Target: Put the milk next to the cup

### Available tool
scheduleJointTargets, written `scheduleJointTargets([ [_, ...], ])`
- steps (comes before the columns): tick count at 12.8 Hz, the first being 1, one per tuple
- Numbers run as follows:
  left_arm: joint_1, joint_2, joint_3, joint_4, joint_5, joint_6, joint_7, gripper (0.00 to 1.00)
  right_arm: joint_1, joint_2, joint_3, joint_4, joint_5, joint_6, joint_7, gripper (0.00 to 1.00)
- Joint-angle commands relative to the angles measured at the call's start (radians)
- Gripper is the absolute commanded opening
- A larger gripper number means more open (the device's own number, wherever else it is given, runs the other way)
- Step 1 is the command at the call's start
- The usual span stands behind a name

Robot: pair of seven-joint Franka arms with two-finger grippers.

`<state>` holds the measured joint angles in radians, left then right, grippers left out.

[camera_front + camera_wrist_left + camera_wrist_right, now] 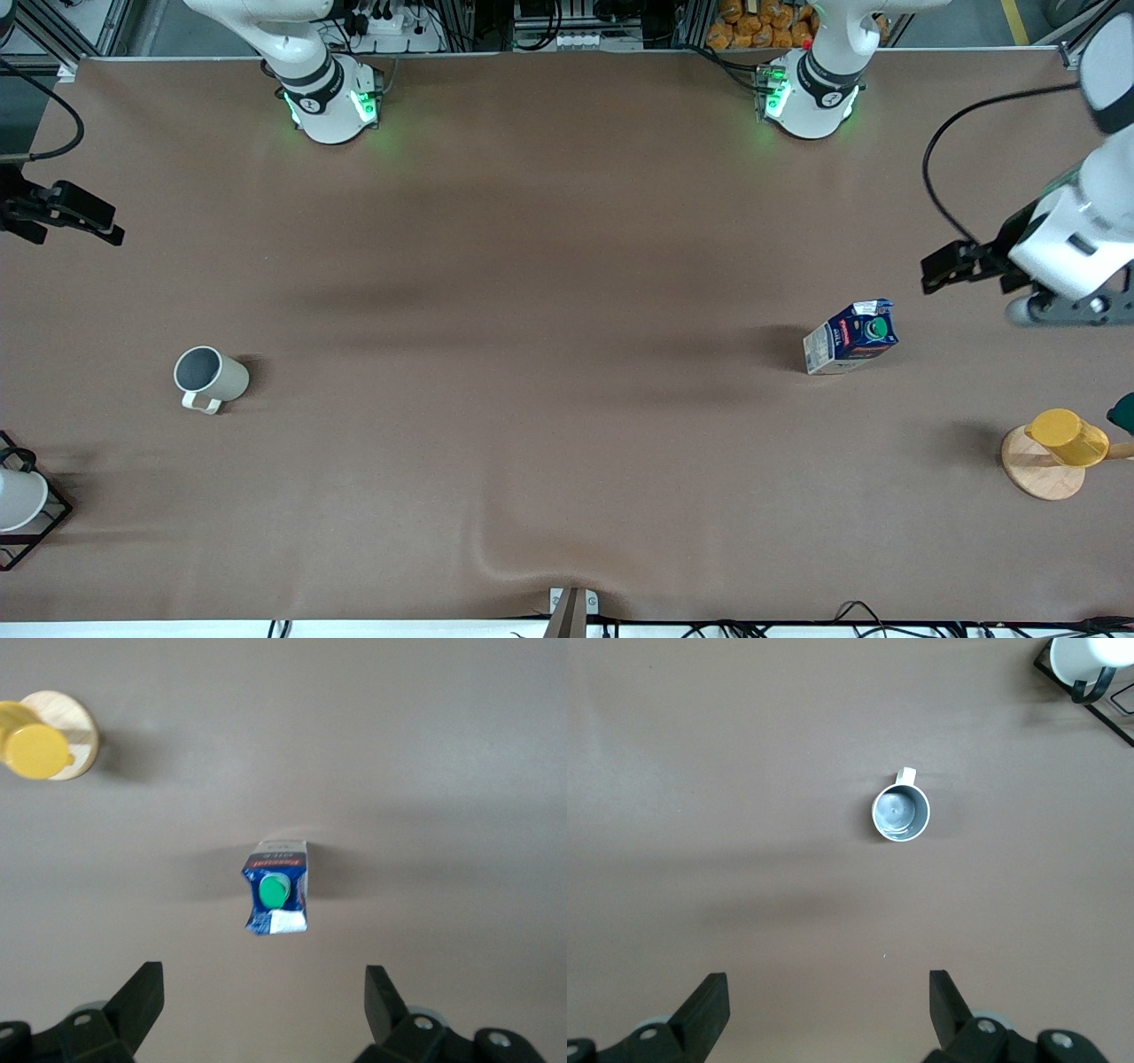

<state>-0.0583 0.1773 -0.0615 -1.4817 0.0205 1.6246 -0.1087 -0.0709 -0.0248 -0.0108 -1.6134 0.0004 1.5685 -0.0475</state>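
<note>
Next, my left gripper goes to the milk and grabs its top end (874, 323) (276, 898), with the fingers on either side of the green cap.
The milk (850, 337), a dark-blue carton with a green cap, stands upright on the brown table toward the left arm's end; it also shows in the left wrist view (276, 890). The cup (210, 378), a pale grey-beige mug with a dark grey inside, stands toward the right arm's end, well apart from the milk; it also shows in the right wrist view (901, 811). My left gripper (935, 270) (264, 992) hovers open and empty above the table beside the milk. My right gripper (106, 226) (829, 992) hovers open and empty over the table by the mug's end.
A yellow plastic cup (1067, 437) (35, 749) hangs on a wooden mug stand at the left arm's end. A white cup in a black wire frame (18, 501) (1081, 656) stands at the right arm's end. A dark green object (1123, 412) shows at the table's edge.
</note>
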Motion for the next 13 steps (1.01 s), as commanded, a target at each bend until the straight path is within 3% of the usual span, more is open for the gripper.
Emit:
scheduleJointTargets([
  [1,-0.034,0.045,0.002,-0.008,-0.017,0.041,-0.006,1.0,-0.003,0.034,0.0,0.006,0.006,0.016,-0.005,1.0],
  [10,-0.054,0.011,-0.009,-0.238,0.01,0.271,-0.115,1.0,-0.052,0.227,0.0,0.006,0.016,0.166,-0.159,1.0],
  [13,-0.054,0.014,-0.009,-0.246,0.01,0.279,-0.129,1.0,-0.066,0.343,0.0,0.009,0.016,0.254,-0.233,1.0],
])
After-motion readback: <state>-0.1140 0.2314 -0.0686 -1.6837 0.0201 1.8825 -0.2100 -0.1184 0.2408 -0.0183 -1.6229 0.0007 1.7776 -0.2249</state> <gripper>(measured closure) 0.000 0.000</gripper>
